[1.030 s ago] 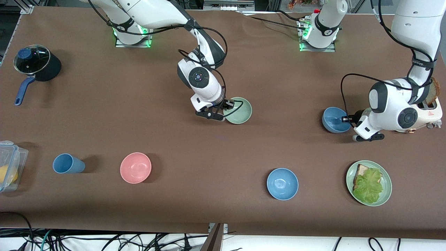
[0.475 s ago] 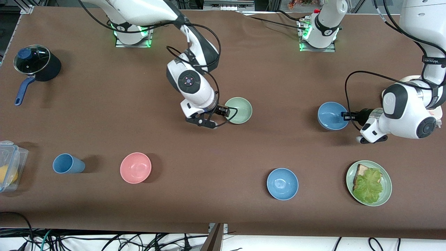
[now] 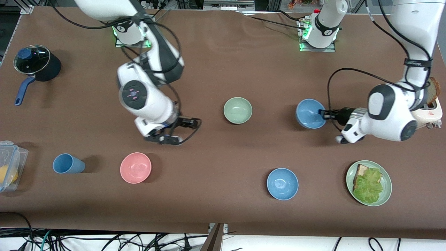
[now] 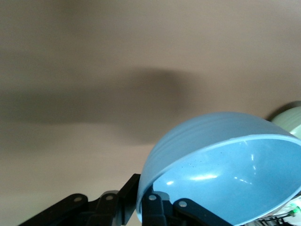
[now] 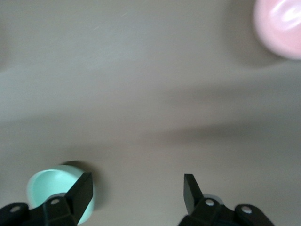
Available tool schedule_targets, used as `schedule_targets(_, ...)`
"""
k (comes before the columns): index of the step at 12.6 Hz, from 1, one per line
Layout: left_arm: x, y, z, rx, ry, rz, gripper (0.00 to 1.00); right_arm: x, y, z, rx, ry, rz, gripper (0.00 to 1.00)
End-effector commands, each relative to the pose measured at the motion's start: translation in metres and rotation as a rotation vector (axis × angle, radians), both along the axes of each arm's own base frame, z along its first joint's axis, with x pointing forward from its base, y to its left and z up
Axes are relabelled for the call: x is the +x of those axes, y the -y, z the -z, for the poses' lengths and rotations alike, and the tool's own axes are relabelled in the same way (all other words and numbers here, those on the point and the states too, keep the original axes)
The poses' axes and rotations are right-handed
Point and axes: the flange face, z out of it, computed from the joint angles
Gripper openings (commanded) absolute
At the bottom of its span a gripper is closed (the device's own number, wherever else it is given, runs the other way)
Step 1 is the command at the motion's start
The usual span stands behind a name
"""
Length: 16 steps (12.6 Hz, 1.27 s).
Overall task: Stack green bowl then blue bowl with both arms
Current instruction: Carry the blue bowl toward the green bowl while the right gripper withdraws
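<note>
Next, I let go of the dusty blue bowl with my left gripper inside the pale green bowl [image 3: 238,109] [image 4: 294,123] on the brown table. The dusty blue bowl is still tilted above the table.
The pale green bowl [image 3: 237,110] sits upright on the brown table mid-way between the arms, with nothing touching it. My right gripper [image 3: 191,122] hangs open and empty over bare table, apart from the green bowl [image 5: 51,186], which lies toward the left arm. The right gripper [image 5: 137,190] has nothing between its jaws. My left gripper [image 3: 322,112] is shut on the rim of the dusty blue bowl [image 3: 309,113]. It holds that bowl tilted above the table, beside the green bowl toward the left arm's end. In the left wrist view the blue bowl [image 4: 225,174] is pinched by the left gripper [image 4: 143,205].
Nearer the front camera lie a pink bowl [image 3: 135,167], a blue cup [image 3: 68,164], a brighter blue bowl [image 3: 282,183] and a green plate [image 3: 388,190] with bread and lettuce. A lidded black pot [image 3: 36,66], a clear container [image 3: 8,164] and a toaster [image 3: 432,111] stand at the table's ends.
The right gripper opened, let go of the green bowl and drew away toward the right arm's end. The left gripper carried the blue bowl toward the green bowl.
</note>
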Motion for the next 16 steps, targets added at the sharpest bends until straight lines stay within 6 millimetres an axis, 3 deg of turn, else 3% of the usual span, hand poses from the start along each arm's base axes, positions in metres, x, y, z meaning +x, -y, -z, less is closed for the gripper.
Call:
schedule_targets(1, 0.003, 0.054, -0.003, 0.050, 0.018, -0.036, 0.00, 0.017, 0.073, -0.038, -0.036, 0.023, -0.079, 0.97)
schedule_targets(5, -0.001, 0.100, -0.001, 0.106, 0.024, -0.072, 0.00, 0.026, 0.172, -0.070, -0.077, 0.009, -0.188, 0.98)
schedule_targets(7, -0.003, 0.118, -0.005, 0.065, 0.024, -0.089, 0.00, 0.021, 0.205, -0.099, -0.083, 0.018, -0.182, 0.98)
schedule_targets(9, -0.014, 0.149, -0.004, 0.083, 0.023, -0.083, 0.00, 0.016, 0.238, -0.133, -0.078, 0.062, -0.133, 0.99)
schedule_targets(11, -0.033, 0.191, 0.002, 0.127, 0.024, -0.104, 0.00, 0.011, 0.278, -0.152, -0.056, 0.081, -0.075, 0.99)
schedule_targets(16, -0.060, 0.250, 0.001, 0.148, -0.001, -0.125, 0.00, -0.010, 0.352, -0.158, -0.043, 0.038, -0.130, 0.99)
